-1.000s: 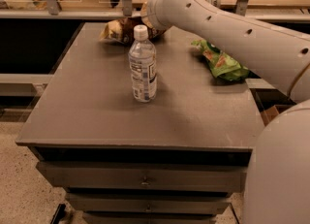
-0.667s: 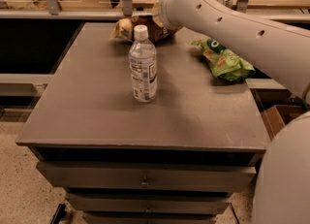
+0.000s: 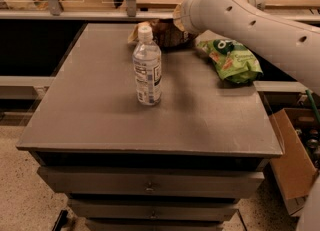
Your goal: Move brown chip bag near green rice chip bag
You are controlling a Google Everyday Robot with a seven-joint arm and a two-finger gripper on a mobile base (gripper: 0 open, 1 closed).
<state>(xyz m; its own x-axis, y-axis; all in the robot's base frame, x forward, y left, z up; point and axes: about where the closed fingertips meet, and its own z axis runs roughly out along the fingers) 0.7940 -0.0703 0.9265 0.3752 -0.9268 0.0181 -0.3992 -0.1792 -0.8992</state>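
Note:
My gripper will let go of the brown chip bag at the table's far edge (image 3: pixel 188 40), right up against the green rice chip bag.
The brown chip bag (image 3: pixel 167 34) lies at the far edge of the grey table (image 3: pixel 100 115), its tan end showing just behind the water bottle's cap. The arm's white wrist covers its right part. My gripper (image 3: pixel 181 25) is down at the brown bag, mostly hidden behind the wrist. The green rice chip bag (image 3: pixel 231 57) lies at the table's far right, a short gap to the right of the brown bag.
A clear water bottle (image 3: pixel 148 72) stands upright mid-table, in front of the brown bag. My white arm (image 3: pixel 250 15) reaches in from the right above the green bag. An open cardboard box (image 3: pixel 295 160) sits on the floor at the right. A rail runs behind the table.
The arm's wrist has swung to the right along the far edge, and the brown bag has shifted right with it, closer to the green bag. The bottle and green bag have not moved.

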